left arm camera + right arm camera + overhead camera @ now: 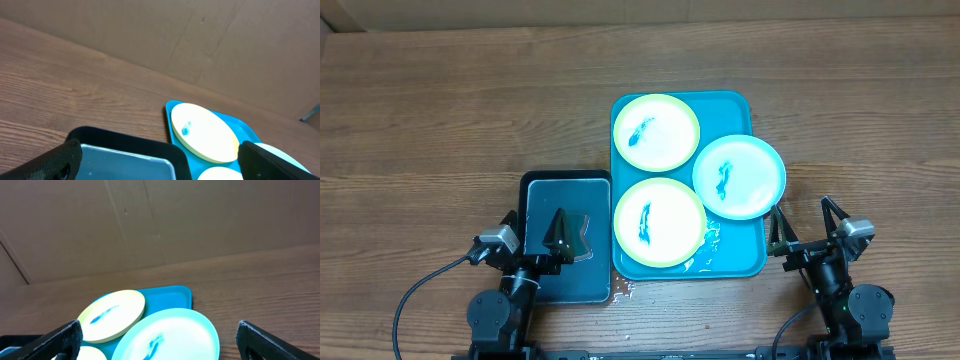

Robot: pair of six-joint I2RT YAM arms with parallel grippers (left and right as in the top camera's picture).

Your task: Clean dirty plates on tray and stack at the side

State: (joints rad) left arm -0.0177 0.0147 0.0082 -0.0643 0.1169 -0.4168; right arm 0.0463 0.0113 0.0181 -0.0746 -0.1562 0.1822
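Next, I close my right gripper on the near yellow-green plate's rim [704, 229], on the side next to the pale blue plate.
The turquoise tray [735, 262] lies mid-table and holds three plates, each with a dark blue smear. One yellow-green plate [656, 132] is at the tray's far end, another yellow-green plate [660, 222] at its near left, and the pale blue plate [739, 176] overhangs its right rim. My left gripper [533, 232] is open and empty over the black tray [566, 180]. My right gripper [807, 222] is open and empty just right of the turquoise tray's near corner. The right wrist view shows the pale blue plate [167, 335] and far yellow-green plate [111, 315].
A smaller black tray holding a grey sponge-like pad [567, 235] sits left of the turquoise tray. A little water lies on the table [625, 290] at the tray's near edge. Brown wood tabletop [440, 120] surrounds everything. A cardboard wall [200, 35] stands behind.
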